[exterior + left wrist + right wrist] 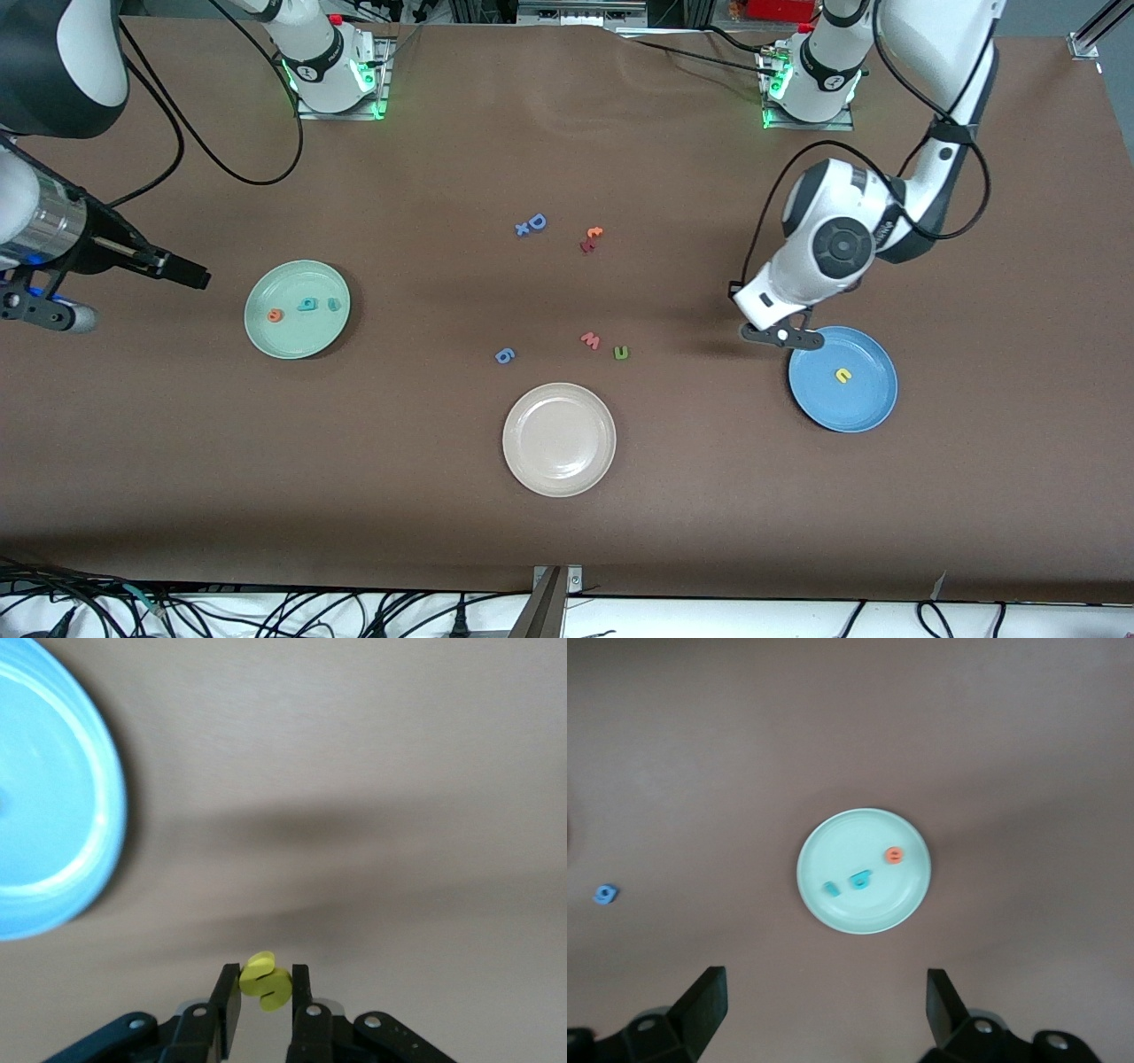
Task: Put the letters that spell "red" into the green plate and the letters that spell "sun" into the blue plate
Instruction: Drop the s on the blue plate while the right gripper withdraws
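My left gripper should release the yellow "s" on the blue plate, between the yellow arch and the blue plate's near rim (pixel 827 349) (pixel 34 883). The "s" now hangs just beside that rim.
The green plate (pixel 292 341) (pixel 850 837) lies toward the right arm's end of the table and holds the orange "e" (pixel 275 315) (pixel 895 855), the teal "d" (pixel 306 304) (pixel 860 879) and the teal "r" (pixel 333 304) (pixel 830 889). The blue plate (pixel 850 412) (pixel 62 797) holds a yellow arch (pixel 842 376). My left gripper (pixel 784 335) (pixel 266 981) hangs over the table just beside the blue plate's rim, shut on the yellow "s" (pixel 266 983). The dark green arch (pixel 621 353) lies on the table mid-way between the plates. My right gripper (pixel 182 268) (pixel 824 988) is open and empty, high above the table beside the green plate.
A beige-white plate (pixel 559 470) sits nearest the front camera. A pink "w" (pixel 590 340) lies beside the green arch, and a blue "g" (pixel 504 355) (pixel 604 894) is close by. A blue "D" (pixel 535 222) and red-orange letters (pixel 592 237) lie farther back.
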